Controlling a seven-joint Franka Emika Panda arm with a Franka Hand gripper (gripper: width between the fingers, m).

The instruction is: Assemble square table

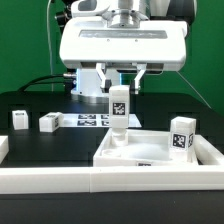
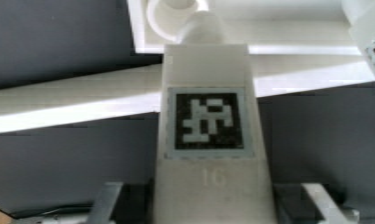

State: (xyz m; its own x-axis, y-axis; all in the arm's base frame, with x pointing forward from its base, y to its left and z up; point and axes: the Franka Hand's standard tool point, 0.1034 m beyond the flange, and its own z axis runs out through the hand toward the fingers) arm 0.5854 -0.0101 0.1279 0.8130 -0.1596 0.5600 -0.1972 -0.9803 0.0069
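I will let go of the white leg post with my gripper at the table top's near corner [image 1: 108, 152] [image 2: 177, 16], across from the leg post that is standing.
The square table's top [image 1: 150, 152] is a white rimmed tray lying at the front, towards the exterior view's right. My gripper [image 1: 120, 90] hangs over its near-left corner, shut on an upright white leg post [image 1: 119, 108] with a tag on its face. The post's lower end is still above that corner. In the wrist view the same post [image 2: 205, 110] runs out from between my fingers [image 2: 122, 200], and its far end hangs above a round socket [image 2: 171, 12] of the top. A second tagged leg post [image 1: 181, 133] stands on the top's right side.
Two loose leg posts [image 1: 18, 119] [image 1: 48, 122] lie on the black table at the exterior view's left. The marker board [image 1: 92, 121] lies behind the held post. A long white border rail [image 1: 50, 180] runs along the front edge.
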